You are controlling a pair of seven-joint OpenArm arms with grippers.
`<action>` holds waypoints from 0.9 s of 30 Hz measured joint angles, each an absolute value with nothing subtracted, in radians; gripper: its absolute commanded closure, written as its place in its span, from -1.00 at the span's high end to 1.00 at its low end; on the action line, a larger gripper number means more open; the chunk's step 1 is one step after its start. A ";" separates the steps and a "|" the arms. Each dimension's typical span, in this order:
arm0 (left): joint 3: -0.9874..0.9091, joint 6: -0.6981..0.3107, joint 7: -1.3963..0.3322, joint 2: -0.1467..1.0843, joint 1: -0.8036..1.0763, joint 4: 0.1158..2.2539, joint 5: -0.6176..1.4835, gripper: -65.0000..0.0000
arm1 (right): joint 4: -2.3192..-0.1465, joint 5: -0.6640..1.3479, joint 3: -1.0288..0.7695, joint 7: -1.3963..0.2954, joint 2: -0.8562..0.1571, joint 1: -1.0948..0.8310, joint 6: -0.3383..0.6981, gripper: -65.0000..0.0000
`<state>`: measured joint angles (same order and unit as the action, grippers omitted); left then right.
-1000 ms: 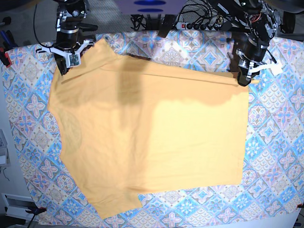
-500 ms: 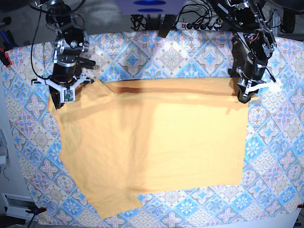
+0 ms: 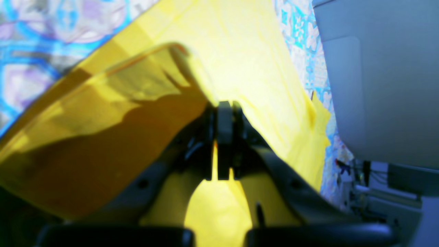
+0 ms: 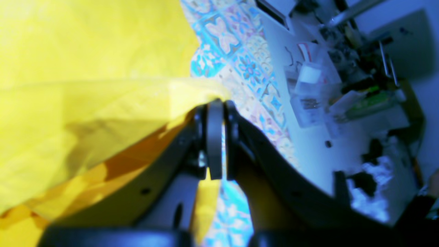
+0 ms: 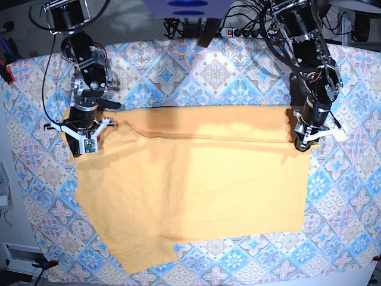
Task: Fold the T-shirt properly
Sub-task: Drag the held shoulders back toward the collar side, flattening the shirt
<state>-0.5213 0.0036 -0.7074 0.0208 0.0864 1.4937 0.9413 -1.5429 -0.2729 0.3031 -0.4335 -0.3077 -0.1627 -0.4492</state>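
The T-shirt's edge, now at the corner nearest my base, will be let go by my right gripper on its flat layer (image 5: 93, 180), by its border on the side toward the clear plastic boxes.
The yellow-orange T-shirt (image 5: 196, 190) lies spread on the patterned tablecloth (image 5: 214, 71), its far edge turned over toward the front along a fold across its width. My left gripper (image 5: 301, 144) is at the shirt's far right corner. In the left wrist view it (image 3: 223, 109) is shut on a lifted fold of the shirt (image 3: 247, 55). My right gripper (image 5: 81, 148) is at the far left corner by the sleeve. In the right wrist view it (image 4: 216, 104) is shut on the shirt's edge (image 4: 85, 44).
A power strip and cables (image 5: 250, 30) lie behind the table's back edge. A black clamp grips the cloth at the left edge. Clutter (image 4: 343, 85) stands off the table beside the right gripper. A grey arm housing (image 3: 384, 79) fills the left wrist view's right.
Both grippers have moved toward the front with the shirt's far edge held, laying it over the body. More tablecloth shows behind the shirt.
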 measured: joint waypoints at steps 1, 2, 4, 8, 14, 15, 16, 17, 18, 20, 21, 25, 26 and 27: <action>-0.522 0.004 -0.705 0.020 0.076 1.468 0.942 -1.00 | -1.518 -0.271 0.307 -0.431 -0.297 -0.143 -0.440 -1.00; -0.521 0.008 -0.707 0.020 0.066 1.444 0.940 -1.00 | -1.493 -0.273 0.309 -0.431 -0.289 -0.124 -0.434 -1.00; -0.522 0.012 -0.710 0.020 0.057 1.423 0.935 -1.00 | -1.449 -0.273 0.309 -0.430 -0.276 -0.092 -0.441 -1.00; -0.523 0.009 -0.708 0.019 0.039 1.424 0.938 -1.00 | -1.358 -0.273 0.324 -0.381 -0.266 -0.033 -0.446 -1.00; -0.523 0.009 -0.707 0.019 0.031 1.423 0.896 -1.00 | -1.240 -0.277 0.388 -0.334 -0.258 0.043 -0.439 -1.00; -0.523 0.010 -0.707 0.019 0.031 1.423 0.897 -1.00 | -1.222 -0.276 0.392 -0.331 -0.259 0.054 -0.439 -1.00; -0.523 0.009 -0.707 0.019 0.031 1.423 0.896 -1.00 | -1.208 -0.276 0.392 -0.323 -0.261 0.064 -0.439 -1.00; -0.523 0.010 -0.707 0.019 0.030 1.423 0.897 -1.00 | -1.193 -0.276 0.392 -0.318 -0.261 0.078 -0.440 -1.00; -0.523 0.009 -0.707 0.019 0.031 1.423 0.896 -1.00 | -1.178 -0.276 0.392 -0.317 -0.261 0.091 -0.441 -1.00; -0.523 0.007 -0.707 0.017 0.031 1.423 0.897 -1.00 | -1.154 -0.277 0.392 -0.313 -0.261 0.119 -0.441 -0.99; -0.523 0.008 -0.707 0.017 0.032 1.423 0.897 -1.00 | -1.143 -0.277 0.392 -0.309 -0.261 0.131 -0.441 -0.99; -0.526 0.008 -0.707 0.011 0.034 1.423 0.896 -1.00 | -1.118 -0.277 0.392 -0.311 -0.260 0.141 -0.441 -0.99; -0.526 0.008 -0.706 0.007 0.034 1.423 0.896 -1.00 | -1.118 -0.277 0.392 -0.313 -0.260 0.139 -0.441 -0.99; -0.526 0.008 -0.707 0.005 0.036 1.423 0.896 -1.00 | -1.118 -0.277 0.392 -0.314 -0.260 0.139 -0.441 -0.99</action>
